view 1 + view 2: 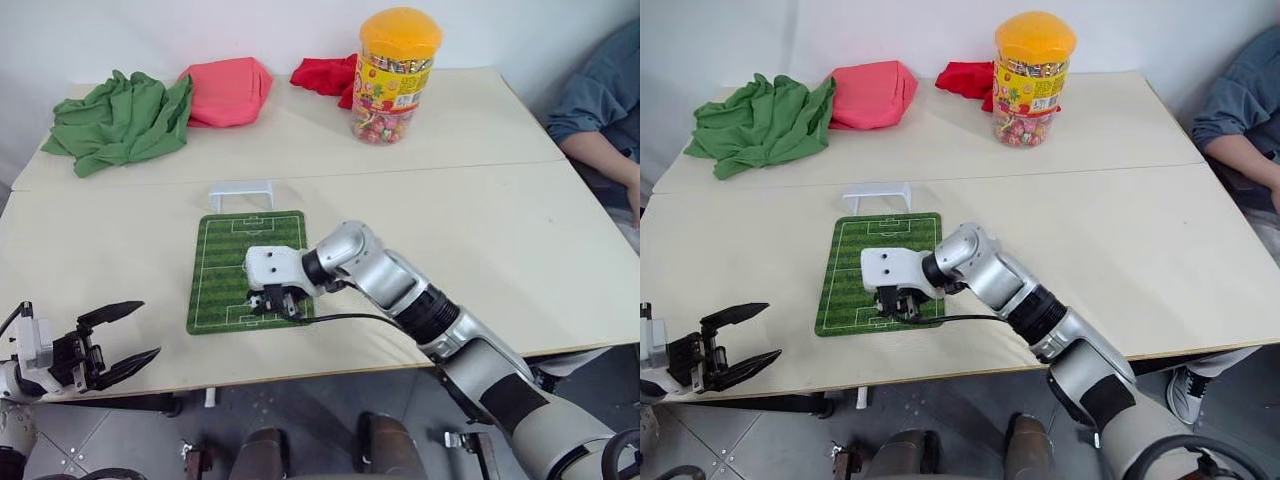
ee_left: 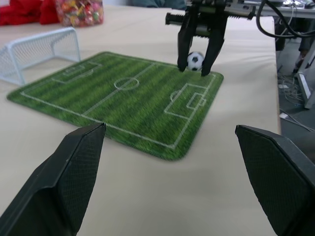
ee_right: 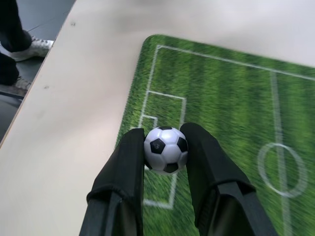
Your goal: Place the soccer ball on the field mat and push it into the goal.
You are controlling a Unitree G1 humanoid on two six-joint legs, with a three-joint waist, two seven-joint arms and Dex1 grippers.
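Next, my right gripper releases the soccer ball inside the near penalty box (image 1: 252,315) (image 3: 145,141), near the field mat's near edge.
The tiny black-and-white soccer ball (image 3: 166,149) is pinched between the two black fingers of my right gripper (image 3: 164,132). That gripper (image 1: 270,303) hangs just over the near end of the green striped field mat (image 1: 240,245), by the near penalty box. From the left wrist view the ball (image 2: 195,60) looks slightly above the mat (image 2: 123,103). The small white goal (image 1: 242,193) stands at the mat's far edge. My left gripper (image 1: 148,329) is open and holds nothing, low at the table's front left edge, well apart from the mat.
A candy jar with an orange lid (image 1: 396,75) stands at the back of the table. A green cloth (image 1: 120,120), a pink cloth (image 1: 228,90) and a red cloth (image 1: 325,75) lie along the far side. A person's sleeve (image 1: 600,100) shows at the right.
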